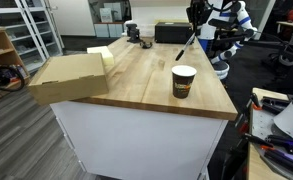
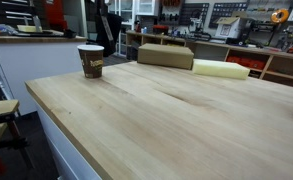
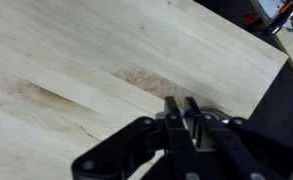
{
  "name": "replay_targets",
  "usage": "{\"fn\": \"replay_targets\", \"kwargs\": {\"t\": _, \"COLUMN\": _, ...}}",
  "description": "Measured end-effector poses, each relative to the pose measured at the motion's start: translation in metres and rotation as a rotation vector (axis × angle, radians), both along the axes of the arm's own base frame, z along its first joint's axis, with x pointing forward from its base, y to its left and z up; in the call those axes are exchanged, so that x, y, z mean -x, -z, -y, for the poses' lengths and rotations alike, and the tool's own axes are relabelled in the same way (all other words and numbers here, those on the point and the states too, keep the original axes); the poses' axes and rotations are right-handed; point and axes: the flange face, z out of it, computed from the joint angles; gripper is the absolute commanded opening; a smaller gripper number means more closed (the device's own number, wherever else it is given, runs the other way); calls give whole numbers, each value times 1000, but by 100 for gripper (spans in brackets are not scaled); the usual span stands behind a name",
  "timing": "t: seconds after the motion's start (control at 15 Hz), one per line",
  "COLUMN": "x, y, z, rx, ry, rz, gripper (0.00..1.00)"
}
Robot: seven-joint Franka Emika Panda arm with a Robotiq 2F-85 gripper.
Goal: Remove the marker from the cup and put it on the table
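I need to release the slim pale marker, still held above the table's far end, on the bare wood (image 1: 190, 65) just behind the dark brown cup.
The dark brown cup (image 1: 184, 82) with a white rim stands upright near a corner of the wooden table (image 1: 136, 75); it also shows in an exterior view (image 2: 91, 61). No marker sticks out of it. My gripper (image 1: 196, 26) hangs above the table, close to the cup. It is shut on the slim black and pale grey marker (image 1: 188, 44), which slants down from the fingers and stays above the wood. In the wrist view the fingers (image 3: 183, 108) are close together over bare table (image 3: 76, 60); the marker is mostly hidden between them.
A cardboard box (image 1: 71, 75) sits at one table edge with a pale yellow foam block (image 1: 104, 55) beside it; both also show in an exterior view, box (image 2: 166, 55) and block (image 2: 221, 68). Dark items (image 1: 171, 32) stand at the far end. The table edge (image 3: 258, 85) runs beside the gripper.
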Motion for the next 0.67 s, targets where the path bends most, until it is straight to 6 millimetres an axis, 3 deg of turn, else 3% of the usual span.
{"fn": "replay_targets", "kwargs": {"t": 0.33, "x": -21, "y": 13, "z": 12, "rx": 92, "ry": -9, "rz": 84, "gripper": 3}}
{"fn": "replay_targets", "kwargs": {"t": 0.67, "x": -25, "y": 23, "z": 29, "rx": 137, "ry": 86, "rz": 80, "gripper": 3}}
